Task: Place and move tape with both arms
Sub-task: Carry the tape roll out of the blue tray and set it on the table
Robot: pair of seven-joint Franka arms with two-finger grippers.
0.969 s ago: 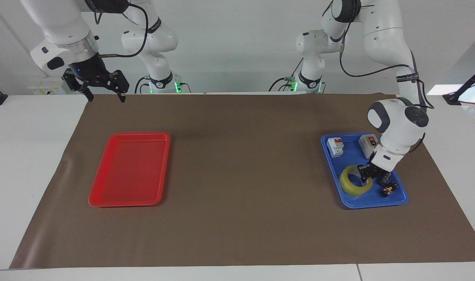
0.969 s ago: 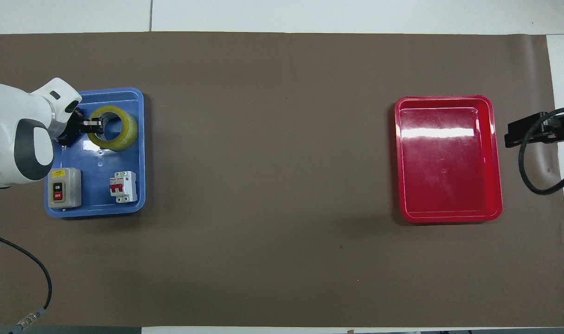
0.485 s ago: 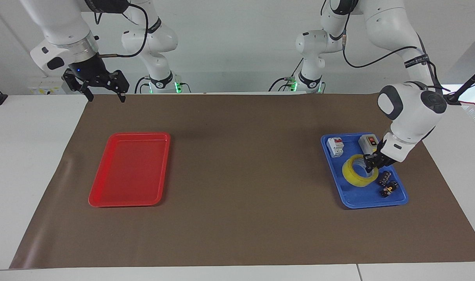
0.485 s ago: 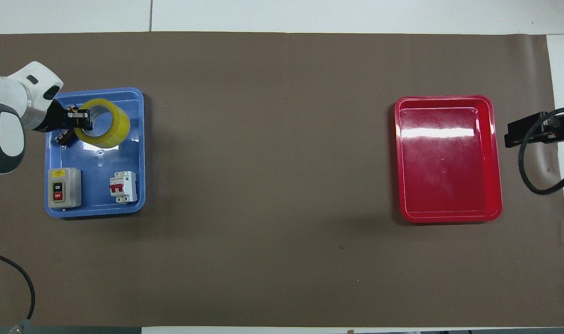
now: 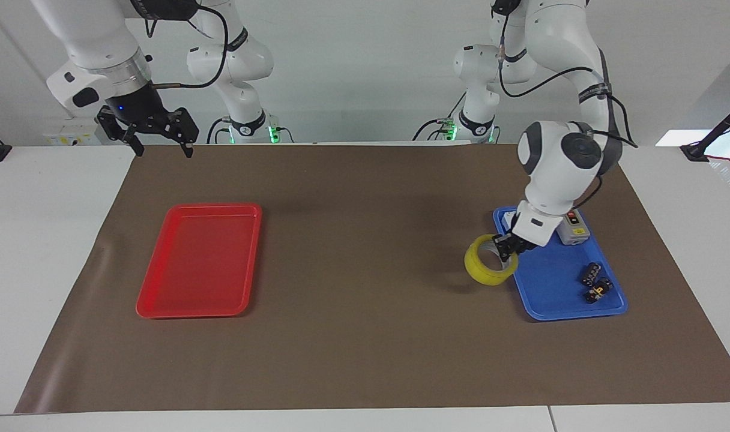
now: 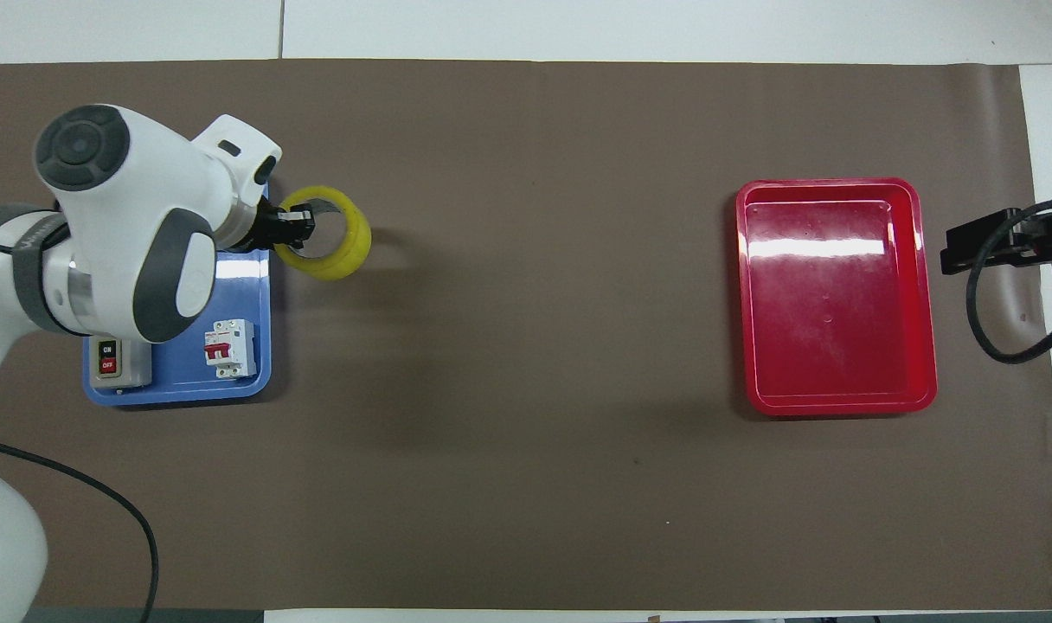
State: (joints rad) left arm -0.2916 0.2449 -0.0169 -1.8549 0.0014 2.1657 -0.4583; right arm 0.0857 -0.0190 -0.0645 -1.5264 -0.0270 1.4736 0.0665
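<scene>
My left gripper will release the tape on the brown mat (image 6: 525, 297) between the blue tray and the red tray.
The tape (image 5: 482, 267) (image 6: 342, 256), a yellow ring-shaped roll, hangs tilted in the air over the brown mat, just past the blue tray's (image 5: 551, 302) (image 6: 180, 391) edge toward the table's middle. My left gripper (image 5: 508, 251) (image 6: 297, 228) is shut on the roll's wall, one finger inside the ring. My right gripper (image 5: 162, 151) (image 6: 967, 251) waits open and empty, raised over the mat's edge at the right arm's end, beside the red tray (image 5: 197, 258) (image 6: 837, 294).
In the blue tray lie a grey on/off switch box (image 5: 572, 227) (image 6: 115, 363), a white circuit breaker (image 6: 229, 348) and small black connector pieces (image 5: 594, 282). The red tray holds nothing. The brown mat (image 5: 365, 336) covers the table.
My left gripper has lifted the tape out of the blue tray and carried it toward the table's middle, past the tray's edge. The right arm has not moved.
</scene>
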